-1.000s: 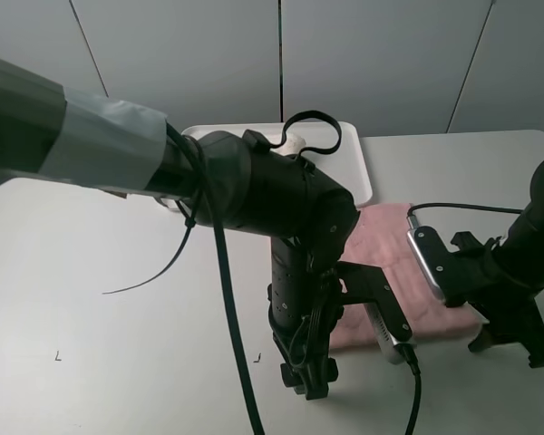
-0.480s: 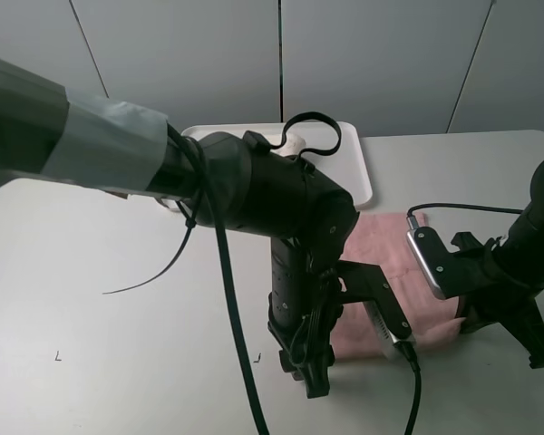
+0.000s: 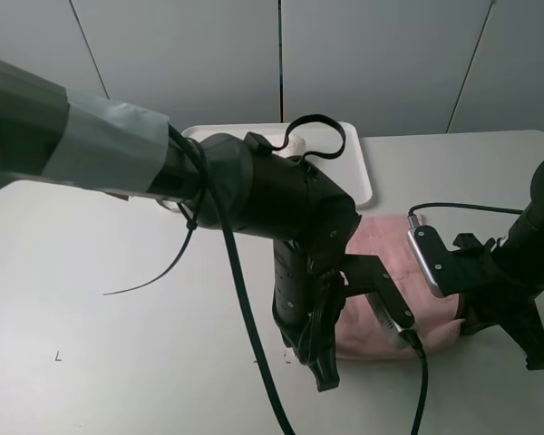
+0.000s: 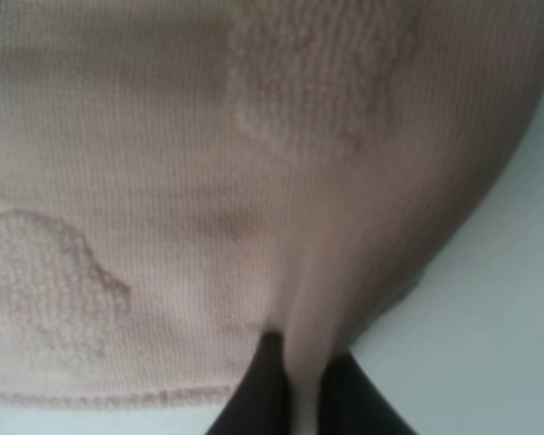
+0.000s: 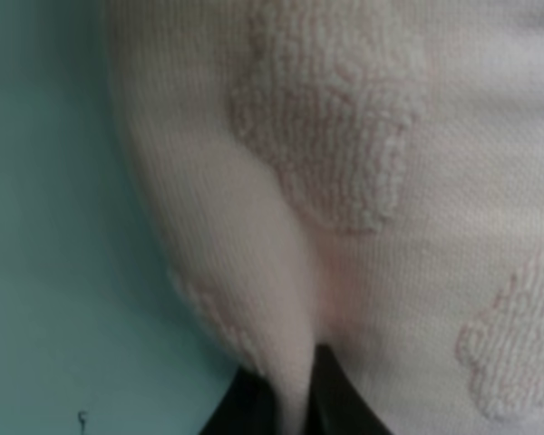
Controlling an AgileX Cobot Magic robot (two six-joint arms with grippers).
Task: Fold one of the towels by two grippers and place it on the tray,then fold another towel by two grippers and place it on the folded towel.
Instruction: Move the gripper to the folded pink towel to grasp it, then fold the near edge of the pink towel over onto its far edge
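Observation:
Next, my left gripper lets go of the pink towel's near edge on the towel's far corner (image 3: 313,217) beside the white tray.
The light pink towel (image 3: 392,265) lies flat on the table, in front of the white tray (image 3: 361,169). My left gripper (image 3: 325,367) is down at its near left corner. In the left wrist view the left gripper (image 4: 296,352) is shut, pinching a ridge of the pink towel (image 4: 190,181). My right gripper (image 3: 471,322) sits at the near right corner, and the right wrist view shows the right gripper (image 5: 293,385) shut on a raised fold of the pink towel (image 5: 408,208). A sliver of the cream towel (image 3: 294,142) shows on the tray; the left arm hides the rest.
The grey table (image 3: 91,299) stretches to the left. My bulky left arm (image 3: 254,195) and its cables cover the middle of the head view and part of the tray. A grey panelled wall stands behind the table.
Both grippers went from open to shut on the near corners of the pink towel. The towel's near edge has bunched up slightly at each grip.

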